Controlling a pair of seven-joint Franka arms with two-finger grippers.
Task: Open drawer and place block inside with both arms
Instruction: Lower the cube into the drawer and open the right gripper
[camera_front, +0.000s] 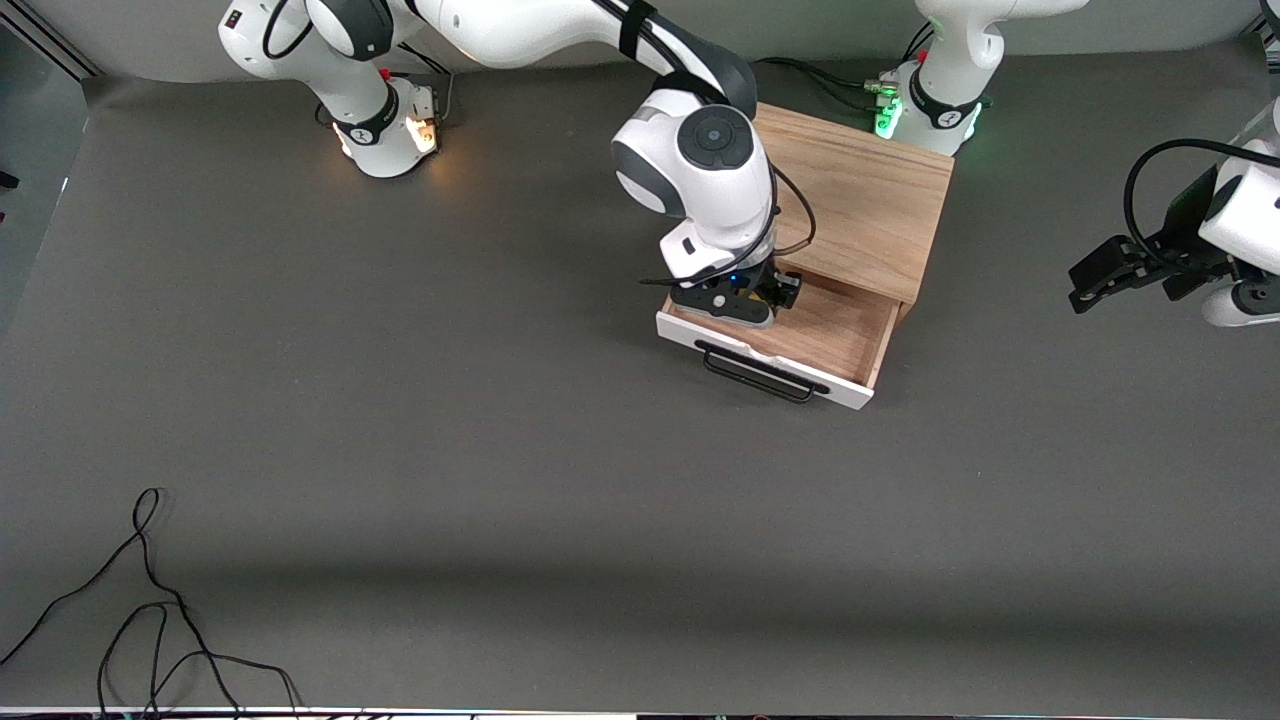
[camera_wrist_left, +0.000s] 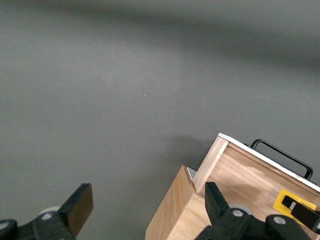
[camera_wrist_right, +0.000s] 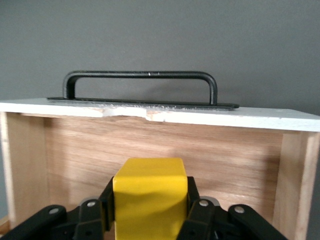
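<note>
Next, my right gripper lets go of the yellow block on the drawer's bottom close behind the white front panel's chipped edge (camera_front: 762, 319) (camera_wrist_right: 150, 202).
The drawer (camera_front: 835, 335) of the light oak box (camera_front: 860, 190) stands pulled out, its white front panel (camera_wrist_right: 200, 116) and black bar handle (camera_wrist_right: 140, 75) toward the front camera. My right gripper (camera_front: 735, 300) reaches down into the drawer, shut on the yellow block (camera_wrist_right: 149, 200), which hangs just above the wooden floor. The right arm's wrist hides the block in the front view. In the left wrist view the block (camera_wrist_left: 292, 202) shows between the right gripper's black fingers. My left gripper (camera_front: 1078, 285) waits open in the air over the table at the left arm's end, holding nothing.
Loose black cables (camera_front: 150, 600) lie on the grey table near the front camera at the right arm's end. The two arm bases (camera_front: 385, 125) (camera_front: 930, 110) stand along the edge farthest from the camera, the box just in front of the left arm's base.
</note>
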